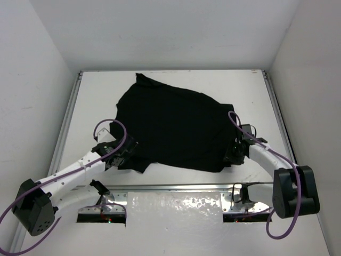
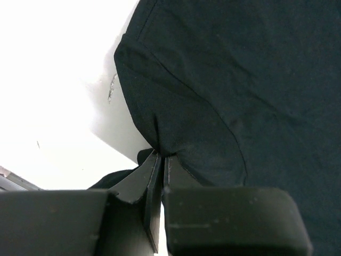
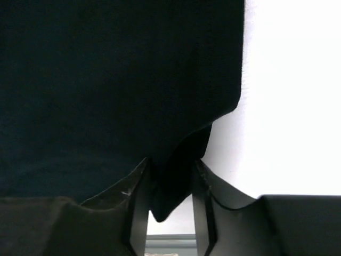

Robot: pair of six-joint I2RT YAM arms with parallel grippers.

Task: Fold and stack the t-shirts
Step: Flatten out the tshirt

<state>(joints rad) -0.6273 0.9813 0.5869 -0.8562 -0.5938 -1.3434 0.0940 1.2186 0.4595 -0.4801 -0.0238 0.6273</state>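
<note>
The t-shirt sits loosely in my right fingertips, so that gripper should open and pinch the t-shirt corner's tip (image 3: pixel 161 214) before both grippers lift the t-shirt.
One plain black t-shirt (image 1: pixel 170 125) lies spread and a little crumpled on the white table (image 1: pixel 101 90), with a point of cloth reaching toward the far wall. My left gripper (image 1: pixel 125 154) is at the shirt's near left corner. In the left wrist view its jaws (image 2: pixel 161 156) are pinched shut on a fold of the t-shirt (image 2: pixel 240 80). My right gripper (image 1: pixel 233 154) is at the near right corner. In the right wrist view it (image 3: pixel 170 162) stands slightly apart with a thin corner of the t-shirt (image 3: pixel 106 80) loose between the open jaws.
A metal rail (image 1: pixel 176 188) runs along the table's near edge, with a shiny plate (image 1: pixel 173 205) below it. White walls close in the left, right and far sides. Purple cables (image 1: pixel 114 125) loop over both arms.
</note>
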